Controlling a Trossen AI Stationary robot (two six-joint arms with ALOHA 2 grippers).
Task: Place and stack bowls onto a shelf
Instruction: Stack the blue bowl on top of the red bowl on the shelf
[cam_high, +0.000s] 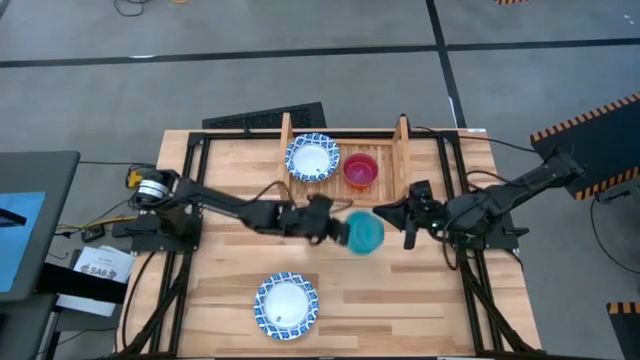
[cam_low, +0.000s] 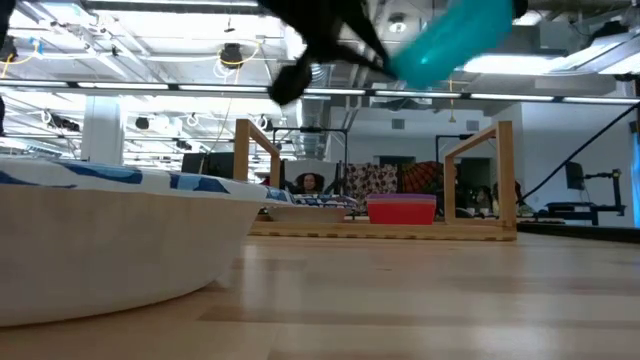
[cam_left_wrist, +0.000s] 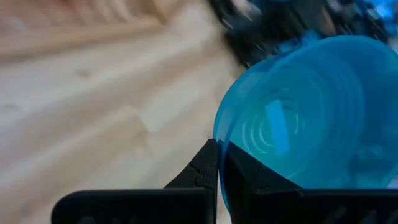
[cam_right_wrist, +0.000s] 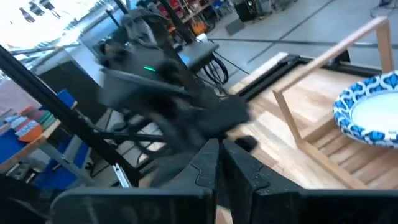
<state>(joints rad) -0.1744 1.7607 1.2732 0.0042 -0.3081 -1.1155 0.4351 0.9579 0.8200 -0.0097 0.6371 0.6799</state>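
Observation:
My left gripper needs to let go of the teal bowl inside the small red bowl (cam_high: 361, 172) on the wooden shelf.
A teal bowl (cam_high: 366, 234) hangs above the table's middle, with my left gripper (cam_high: 344, 230) shut on it; the low view shows this bowl (cam_low: 452, 38) high in the air. The wooden shelf (cam_high: 403, 140) stands at the far side. On its slats rest a white bowl with a blue rim (cam_high: 312, 158) and a small red bowl (cam_high: 360, 170). Another blue-rimmed white bowl (cam_high: 286, 305) sits on the table near the front edge. My right gripper (cam_right_wrist: 220, 149) is shut and holds nothing. It hovers just right of the teal bowl (cam_high: 402, 218). My left gripper pinches the teal bowl's rim (cam_left_wrist: 219, 134) between its two fingers, one on each face of the wall. The fingers come from the table's left, slanting a little downward. The bowl is lifted clear and tipped on edge, its round face (cam_left_wrist: 298, 118) turned toward the wrist.
A black metal frame (cam_high: 190, 170) runs along the table's edges around the work area. The shelf's two upright side boards (cam_low: 258, 160) (cam_low: 503, 165) flank the slatted base. Bare wood lies between the front bowl and the shelf.

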